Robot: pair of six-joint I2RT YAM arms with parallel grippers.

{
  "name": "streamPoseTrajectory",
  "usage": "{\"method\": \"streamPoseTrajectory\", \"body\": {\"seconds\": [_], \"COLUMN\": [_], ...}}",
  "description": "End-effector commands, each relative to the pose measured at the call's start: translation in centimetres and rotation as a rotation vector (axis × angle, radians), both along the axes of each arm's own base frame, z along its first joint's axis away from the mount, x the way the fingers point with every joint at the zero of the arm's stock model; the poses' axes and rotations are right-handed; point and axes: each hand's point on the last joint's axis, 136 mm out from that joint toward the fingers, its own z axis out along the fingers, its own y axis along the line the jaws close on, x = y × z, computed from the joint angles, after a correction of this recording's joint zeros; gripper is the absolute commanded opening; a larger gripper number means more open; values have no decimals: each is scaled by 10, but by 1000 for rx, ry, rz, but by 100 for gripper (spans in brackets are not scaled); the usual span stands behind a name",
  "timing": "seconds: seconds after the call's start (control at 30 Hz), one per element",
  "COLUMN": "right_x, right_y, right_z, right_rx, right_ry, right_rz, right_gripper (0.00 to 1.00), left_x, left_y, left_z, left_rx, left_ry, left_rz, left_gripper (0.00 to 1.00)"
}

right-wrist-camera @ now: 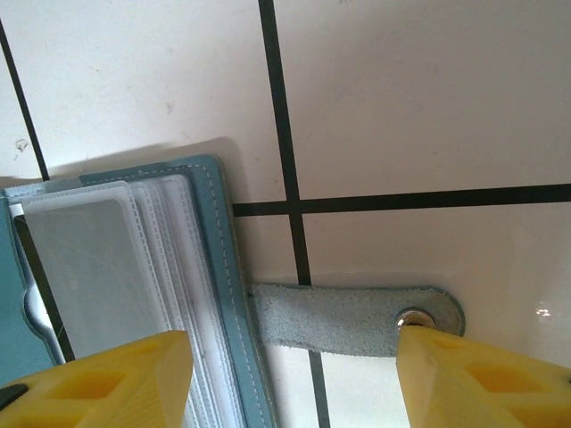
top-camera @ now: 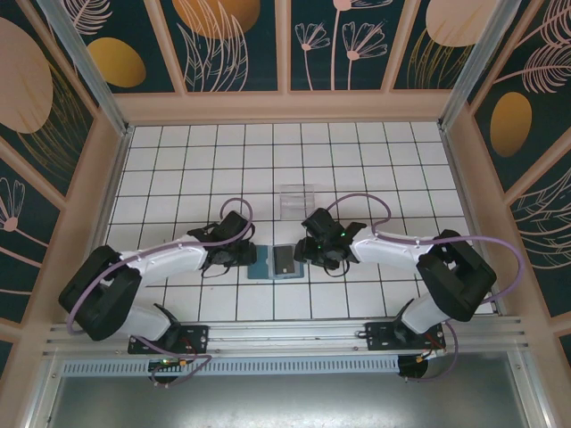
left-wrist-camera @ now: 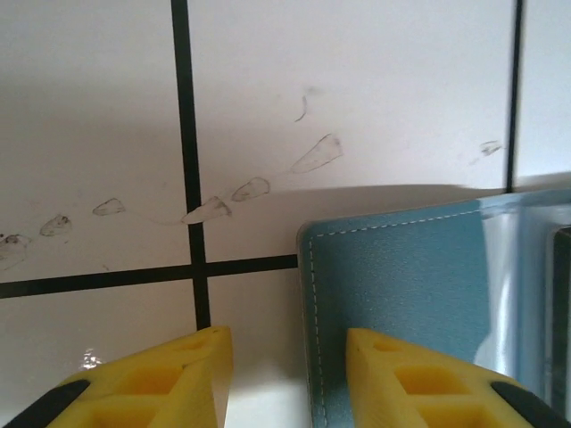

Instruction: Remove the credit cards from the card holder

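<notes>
The cover's stitched edge is between my left gripper's fingers, away from the credit card, so that gripper should move over and pinch the credit card's edge [left-wrist-camera: 559, 312] beside the fold of the card holder.
The teal-blue card holder [top-camera: 264, 262] lies open on the white tiles between both arms. My left gripper [top-camera: 243, 256] is open. Its yellow fingers straddle the holder's stitched left edge [left-wrist-camera: 314, 294], one finger over bare tile and the other over the teal cover [left-wrist-camera: 401, 276]. My right gripper [top-camera: 310, 252] is open too. One of its fingers is over the stack of clear sleeves and the other by the metal snap [right-wrist-camera: 416, 317] of the holder's strap [right-wrist-camera: 343, 316]. A grey credit card [right-wrist-camera: 94, 259] sits inside the top sleeve, seen from above as a dark rectangle [top-camera: 282, 260].
A clear plastic box [top-camera: 296, 201] stands a couple of tiles behind the card holder. Dark patterned walls in pale wooden frames [top-camera: 285, 107] close the tiled floor at the back and on both sides. Smudge marks [left-wrist-camera: 210, 209] dot the tile beyond the left gripper.
</notes>
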Motion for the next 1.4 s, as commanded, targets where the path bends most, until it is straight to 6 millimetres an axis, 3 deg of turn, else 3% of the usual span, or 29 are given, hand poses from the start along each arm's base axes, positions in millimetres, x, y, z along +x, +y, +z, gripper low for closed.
{"method": "streamPoseTrajectory", "body": {"seconds": [0.0,0.13,0.23,0.57,0.8,1.07,1.37], "right_x": [6,6,6,11,15,16,17], "right_y": [2,1,2,9,13,19,37], "right_z": [4,5,6,18,29,43,53], "right_rx": [-7,-5,-2,21,27,69,141], "right_ry": [-12,-13,-15,-35,-48,-61,-59], "right_rz": [2,1,2,12,20,17,56], "right_gripper": [62,62,61,60,58,57,55], "left_x": [-2,-1,5,30,31,19,7], "left_y": [9,18,16,-16,-54,-87,-78], "left_z": [-4,-8,0,72,113,92,52], "left_rx": [121,230,231,29,-207,-374,-336], "left_ry": [23,30,5,-165,-200,-89,-13], "left_rz": [-58,-77,-80,-54,-99,-143,-120], "left_gripper": [40,40,41,40,39,31,27]}}
